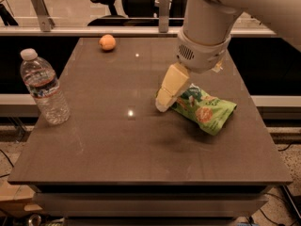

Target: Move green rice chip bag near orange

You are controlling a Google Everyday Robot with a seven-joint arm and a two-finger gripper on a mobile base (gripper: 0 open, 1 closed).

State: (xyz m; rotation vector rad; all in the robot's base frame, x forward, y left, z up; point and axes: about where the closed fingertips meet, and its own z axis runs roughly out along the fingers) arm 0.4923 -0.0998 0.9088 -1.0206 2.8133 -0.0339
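I will close my gripper across the middle of the green rice chip bag [194, 96], so that both ends of the bag stick out beside my fingers.
The green rice chip bag [205, 110] lies flat on the right half of the brown table [117, 140]. It is a crinkled light-green pouch with chip pictures. My gripper [163, 103] hangs from the big white arm and reaches down to the bag's left end, close to the tabletop. The arm hides the bag's far left corner. The orange [107, 42] sits alone near the table's far edge, left of centre, well away from the bag.
A clear water bottle [45, 88] with a white cap stands upright near the table's left edge. A metal rail and office chairs stand beyond the far edge. The table drops off on all sides.
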